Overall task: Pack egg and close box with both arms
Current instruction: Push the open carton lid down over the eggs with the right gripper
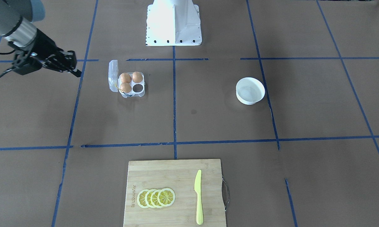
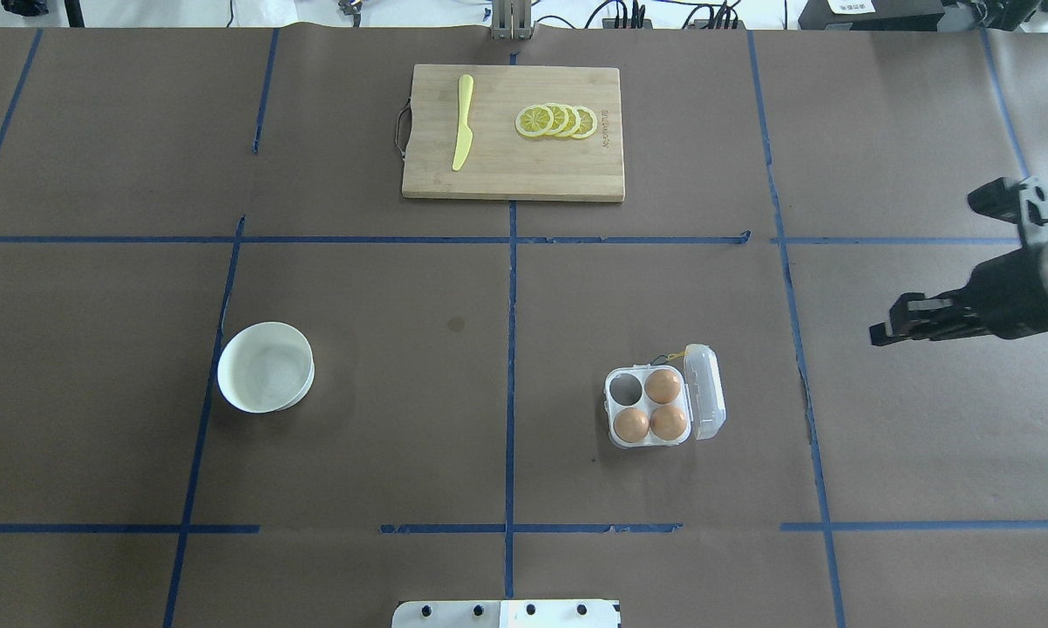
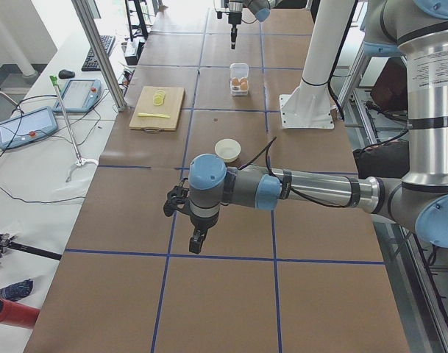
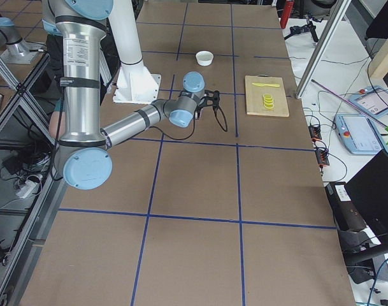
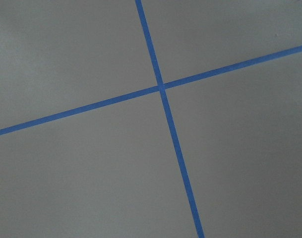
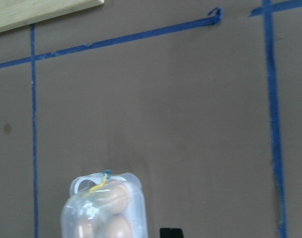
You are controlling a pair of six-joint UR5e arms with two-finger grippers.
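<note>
My right gripper will push the lid over, and then the lid will rest closed over the cups of the clear egg box (image 1: 131,82) (image 6: 103,209).
The clear egg box (image 2: 626,390) stands on the table with its lid (image 2: 707,392) open, hinged toward my right arm. Three tan-brown eggs sit in its cups, one of them (image 2: 663,385) beside the single empty cup. The front view shows the same box (image 1: 138,87). My right gripper (image 2: 880,332) hovers well to the right of the box, apart from it, fingers together and empty. The right wrist view shows the box (image 6: 106,208) at the bottom edge and a black fingertip (image 6: 170,232). My left gripper (image 3: 196,246) shows only in the left side view, far from the box; I cannot tell its state.
An empty white bowl (image 2: 265,366) stands on the left half of the table. A wooden cutting board (image 2: 506,166) at the far edge carries a yellow knife (image 2: 461,122) and lemon slices (image 2: 557,120). The white pedestal (image 1: 173,25) stands at the robot's side.
</note>
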